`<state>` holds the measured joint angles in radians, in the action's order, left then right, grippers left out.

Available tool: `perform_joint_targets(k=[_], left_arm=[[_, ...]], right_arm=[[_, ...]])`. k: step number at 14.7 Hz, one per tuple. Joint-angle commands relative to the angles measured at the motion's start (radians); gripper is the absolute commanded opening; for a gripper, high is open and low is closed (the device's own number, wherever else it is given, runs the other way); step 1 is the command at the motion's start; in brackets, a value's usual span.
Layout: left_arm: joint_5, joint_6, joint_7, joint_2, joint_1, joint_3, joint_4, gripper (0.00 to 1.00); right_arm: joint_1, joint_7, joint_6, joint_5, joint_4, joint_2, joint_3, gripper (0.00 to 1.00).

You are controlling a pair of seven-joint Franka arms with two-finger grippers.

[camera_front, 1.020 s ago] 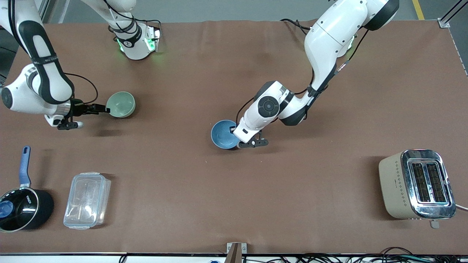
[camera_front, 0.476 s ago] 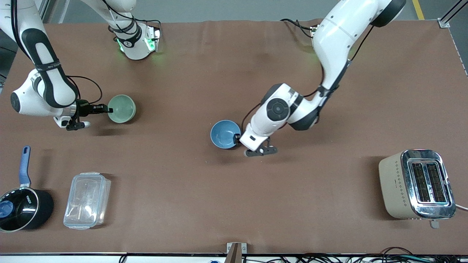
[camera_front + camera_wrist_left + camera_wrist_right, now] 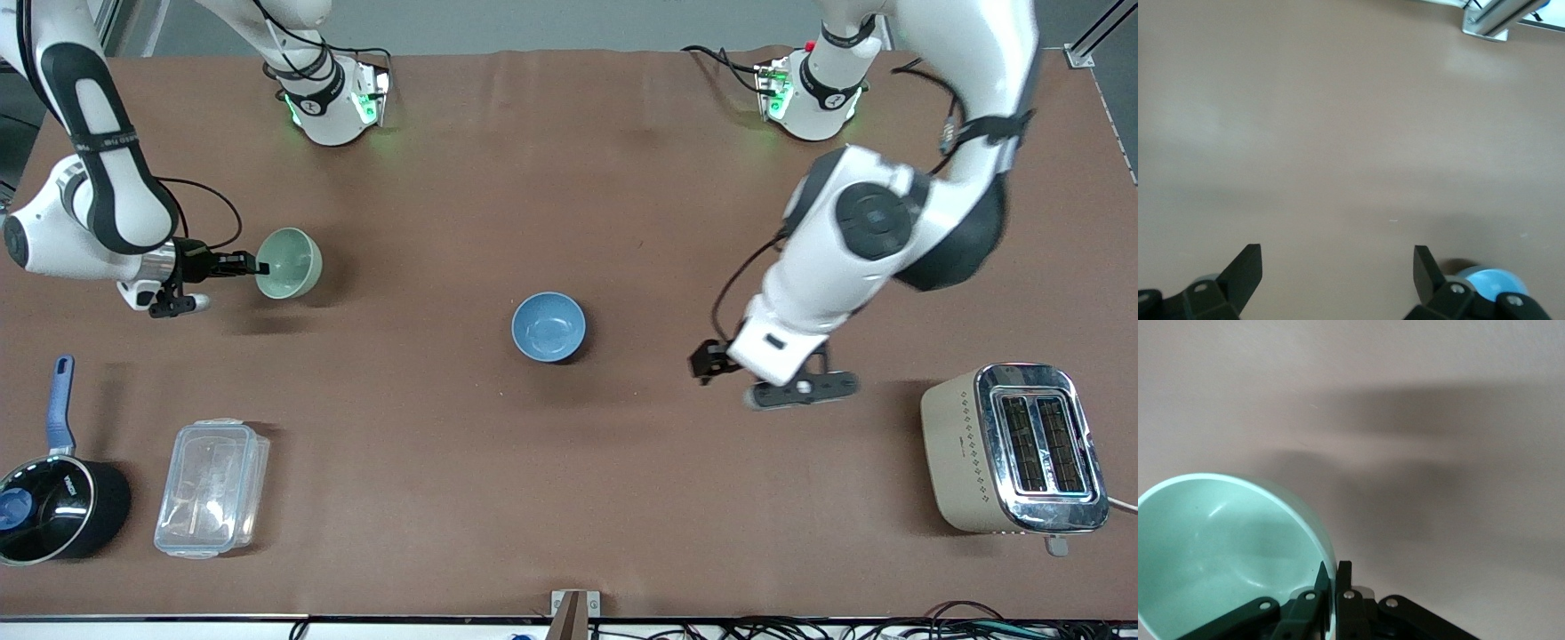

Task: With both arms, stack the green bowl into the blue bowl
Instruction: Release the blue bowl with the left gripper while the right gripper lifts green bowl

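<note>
My right gripper releases the green bowl, now held tilted off the table, nested inside the blue bowl [image 3: 549, 325] next, near the table's middle.
The pale mint-green bowl [image 3: 289, 262] is tilted and held off the table at the right arm's end. My right gripper [image 3: 258, 265] is shut on its rim; in the right wrist view the fingers pinch the rim of the green bowl [image 3: 1225, 547], one inside, one outside. The sky-blue bowl [image 3: 548, 326] stands upright near the table's middle, free of any gripper. My left gripper [image 3: 704, 363] is open and empty, raised over bare table between the blue bowl and the toaster. A sliver of the blue bowl [image 3: 1491, 281] shows in the left wrist view.
A beige toaster [image 3: 1013, 449] stands at the left arm's end, near the front camera. A clear plastic container [image 3: 212, 487] and a black saucepan with a blue handle [image 3: 49, 498] sit at the right arm's end, near the front camera.
My left gripper let go of the blue bowl and drew away toward the toaster, rising. My right gripper tilted and lifted the green bowl slightly.
</note>
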<state>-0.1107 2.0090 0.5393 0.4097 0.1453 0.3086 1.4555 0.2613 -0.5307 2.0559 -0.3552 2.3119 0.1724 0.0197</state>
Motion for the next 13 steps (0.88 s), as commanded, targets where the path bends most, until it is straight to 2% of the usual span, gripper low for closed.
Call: perform_joint_targets(k=[1, 5, 7, 8, 9, 11, 13], left_arm=[[-0.021, -0.071, -0.165, -0.101, -0.094, 0.003, 0.012, 1.00], [-0.001, -0.243, -0.454, -0.253, -0.211, 0.006, 0.012, 1.00], [0.019, -0.359, -0.486, -0.302, -0.231, 0.001, 0.013, 1.00], [0.032, -0.407, -0.489, -0.334, -0.230, -0.022, 0.017, 1.00], [0.075, -0.427, -0.505, -0.362, -0.211, -0.082, 0.037, 1.00], [0.126, -0.427, -0.574, -0.429, -0.170, -0.161, 0.124, 1.00], [0.126, -0.429, -0.555, -0.491, -0.161, -0.174, 0.182, 1.00]], right_arm=[[-0.147, 0.225, -0.031, -0.019, 0.020, -0.129, -0.003, 0.02], [-0.388, 0.516, 0.019, -0.092, -0.061, -0.125, -0.001, 0.02], [-0.502, 0.682, 0.065, -0.094, -0.103, -0.104, -0.001, 0.02], [-0.555, 0.758, 0.078, -0.097, -0.130, -0.079, -0.001, 0.02], [-0.592, 0.812, 0.079, -0.100, -0.164, -0.056, -0.001, 0.02], [-0.651, 0.876, 0.081, -0.116, -0.239, 0.016, -0.003, 0.03], [-0.692, 0.887, 0.131, -0.204, -0.253, 0.059, -0.003, 0.03]])
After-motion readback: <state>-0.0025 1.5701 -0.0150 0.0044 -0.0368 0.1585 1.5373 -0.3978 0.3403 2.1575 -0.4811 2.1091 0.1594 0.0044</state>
